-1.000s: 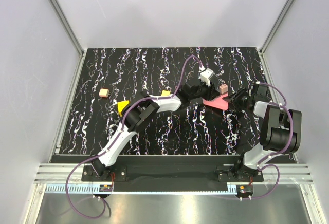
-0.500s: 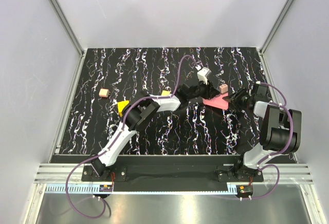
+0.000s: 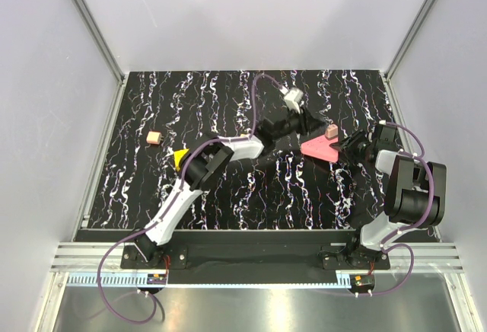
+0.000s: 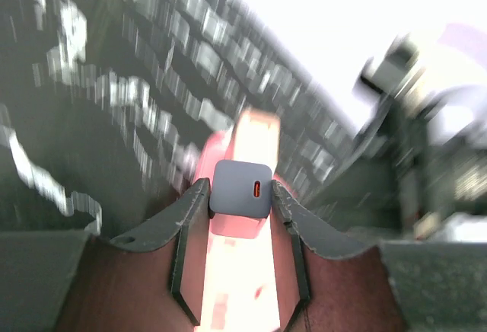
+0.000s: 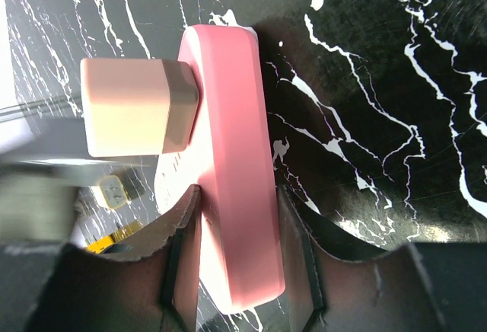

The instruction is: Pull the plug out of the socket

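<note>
My left gripper will let go of the grey-white plug on the marbled table (image 3: 248,158) in front of the small yellow adapter.
My left gripper (image 3: 295,108) is shut on a grey-white plug (image 3: 292,97), held in the air back and left of the pink socket (image 3: 318,149) and apart from it. In the left wrist view the plug (image 4: 237,183) sits between the fingertips of the gripper (image 4: 241,192), its orange port facing the camera, with the socket (image 4: 251,138) blurred beyond. My right gripper (image 5: 238,191) is shut on the socket (image 5: 232,149), which lies on the marbled table. A beige plug (image 5: 133,107) stays plugged into the socket's face; from above, this beige plug (image 3: 331,130) shows near the right gripper (image 3: 344,148).
A yellow wedge (image 3: 181,158) and a small pinkish cube (image 3: 154,138) lie at the left of the black marbled table (image 3: 228,195). A small yellow block (image 5: 112,192) lies left of the socket, partly hidden by the left arm. Grey walls and metal rails (image 3: 95,35) border the table.
The left gripper has carried the grey-white plug up and toward the back left, away from the pink socket. The right gripper and socket have stayed put.
</note>
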Controlling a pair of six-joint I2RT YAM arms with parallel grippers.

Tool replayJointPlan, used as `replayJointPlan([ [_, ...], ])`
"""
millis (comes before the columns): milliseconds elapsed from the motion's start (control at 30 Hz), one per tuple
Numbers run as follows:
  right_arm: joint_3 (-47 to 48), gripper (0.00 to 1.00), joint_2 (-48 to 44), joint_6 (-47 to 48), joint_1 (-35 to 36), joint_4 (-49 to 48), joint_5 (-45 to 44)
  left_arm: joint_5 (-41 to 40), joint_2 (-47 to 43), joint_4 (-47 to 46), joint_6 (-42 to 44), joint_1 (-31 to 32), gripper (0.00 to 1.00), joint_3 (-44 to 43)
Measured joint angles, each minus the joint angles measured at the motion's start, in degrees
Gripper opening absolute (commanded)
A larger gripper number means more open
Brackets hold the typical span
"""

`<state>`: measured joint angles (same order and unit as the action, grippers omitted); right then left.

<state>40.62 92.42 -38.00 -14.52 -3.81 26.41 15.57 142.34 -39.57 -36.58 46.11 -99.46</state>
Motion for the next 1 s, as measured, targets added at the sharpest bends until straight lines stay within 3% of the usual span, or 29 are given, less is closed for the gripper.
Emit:
replayJointPlan([
  [200, 0.0, 0.0, 0.0, 0.0, 0.0, 0.0, 0.0, 0.42, 0.11, -9.46, -5.49, -4.2, 0.0, -3.76],
  [367, 0.0, 0.0, 0.0, 0.0, 0.0, 0.0, 0.0, 0.11, -1.44, -10.67, -3.67, -4.9, 0.0, -0.09],
  [533, 0.0, 0.0, 0.0, 0.02, 0.0, 0.0, 0.0, -2.51, -11.45, -6.75, 2.05, -3.52, 0.0, 14.25],
  [667, -0.02, 0.0, 0.0, 0.0, 0.0, 0.02, 0.0, -8.5, -24.76, -2.4, 3.17, -2.89, 0.0, 26.64],
  [867, 0.0, 0.0, 0.0, 0.02, 0.0, 0.0, -0.02, -19.28, -43.15, 2.03, -5.44, -4.66, 0.0, 43.43],
  [1000, -0.02, 0.0, 0.0, 0.0, 0.0, 0.0, 0.0, -26.88, -50.71, 10.99, -14.12, -5.42, 0.0, 52.15],
])
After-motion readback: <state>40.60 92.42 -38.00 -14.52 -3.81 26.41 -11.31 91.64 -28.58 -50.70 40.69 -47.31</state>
